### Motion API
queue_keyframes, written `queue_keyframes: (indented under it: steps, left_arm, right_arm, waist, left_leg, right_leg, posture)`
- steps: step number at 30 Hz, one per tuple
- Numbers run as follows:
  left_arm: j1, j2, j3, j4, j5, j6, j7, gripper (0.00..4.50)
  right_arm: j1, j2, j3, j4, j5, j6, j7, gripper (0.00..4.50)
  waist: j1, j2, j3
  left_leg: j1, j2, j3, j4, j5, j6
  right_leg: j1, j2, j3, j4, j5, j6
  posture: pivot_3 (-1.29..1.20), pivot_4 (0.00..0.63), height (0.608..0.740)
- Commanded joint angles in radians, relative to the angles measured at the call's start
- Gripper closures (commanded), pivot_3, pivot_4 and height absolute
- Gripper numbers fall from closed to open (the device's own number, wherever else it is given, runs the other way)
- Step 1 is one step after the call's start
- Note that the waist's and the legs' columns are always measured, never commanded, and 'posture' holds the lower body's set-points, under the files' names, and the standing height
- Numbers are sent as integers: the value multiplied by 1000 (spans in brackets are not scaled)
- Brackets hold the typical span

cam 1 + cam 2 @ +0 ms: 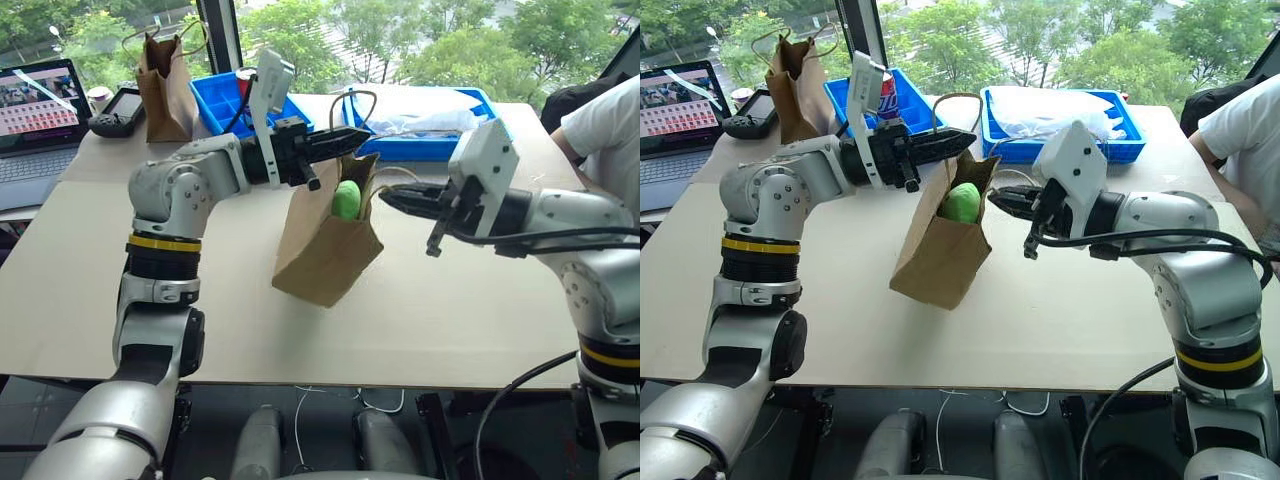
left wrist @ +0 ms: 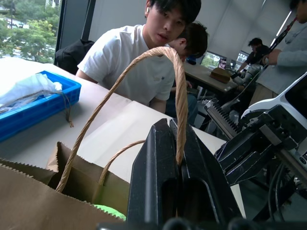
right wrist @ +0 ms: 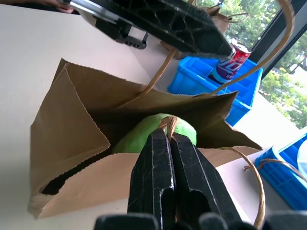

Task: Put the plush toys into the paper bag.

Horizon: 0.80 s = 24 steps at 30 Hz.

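My left gripper will set the paper bag down on the open tabletop (image 1: 334, 264) in front of the blue trays.
The paper bag (image 1: 318, 255) hangs tilted above the table, its mouth held open between my two grippers. My left gripper (image 1: 370, 136) is shut on the far twine handle (image 2: 180, 86), which loops up over its fingertips. From the right, my right gripper (image 1: 386, 198) is shut on the near twine handle (image 3: 168, 123) at the bag's rim. A round bright green plush toy (image 1: 346, 200) sits inside the bag, just below the mouth. In the right wrist view, the green plush toy (image 3: 136, 139) lies directly behind my closed fingers.
Two blue trays (image 1: 222, 102) (image 1: 440, 147) sit at the table's far edge, one holding white plastic wrap (image 1: 430, 122) and the other a soda can (image 3: 231, 61). A darker, narrower bag (image 1: 165, 85), a black device (image 1: 120, 108) and a laptop (image 1: 35, 105) are far left. A person (image 1: 610, 130) sits at the right.
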State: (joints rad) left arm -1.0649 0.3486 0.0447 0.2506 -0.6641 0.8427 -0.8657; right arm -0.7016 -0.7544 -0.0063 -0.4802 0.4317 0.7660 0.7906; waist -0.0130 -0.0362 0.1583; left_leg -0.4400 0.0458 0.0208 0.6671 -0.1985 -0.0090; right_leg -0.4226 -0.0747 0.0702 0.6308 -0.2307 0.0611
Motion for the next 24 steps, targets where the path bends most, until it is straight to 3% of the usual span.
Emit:
queue_keyframes:
  steps: [1, 13, 24]
  left_arm:
    - [-45, -10, 17, 16, 28, -64, 12, 4500]
    - [-53, -4, 12, 53, 71, -116, 0, 4500]
    - [40, 85, -69, -27, 108, -66, -100, 4500]
  right_arm:
    - [-53, -21, 1, -13, -27, -24, -14, 4456]
    - [-132, -47, 33, -2, -66, -16, -12, 4456]
    - [-29, -49, 128, -72, -42, 75, 3, 4456]
  waist:
    - [0, 0, 0]
    - [0, 0, 0]
    - [1, 0, 0]
  left_leg:
    - [0, 0, 0, 0, 0, 0]
    - [-1, 0, 0, 0, 0, 0]
    - [-1, 0, 0, 0, 0, 0]
  right_leg:
    - [0, 0, 0, 0, 0, 0]
    - [-1, 0, 0, 0, 0, 0]
    - [-1, 0, 0, 0, 0, 0]
  posture:
    - [0, 150, 733]
    - [0, 150, 733]
    - [0, 150, 733]
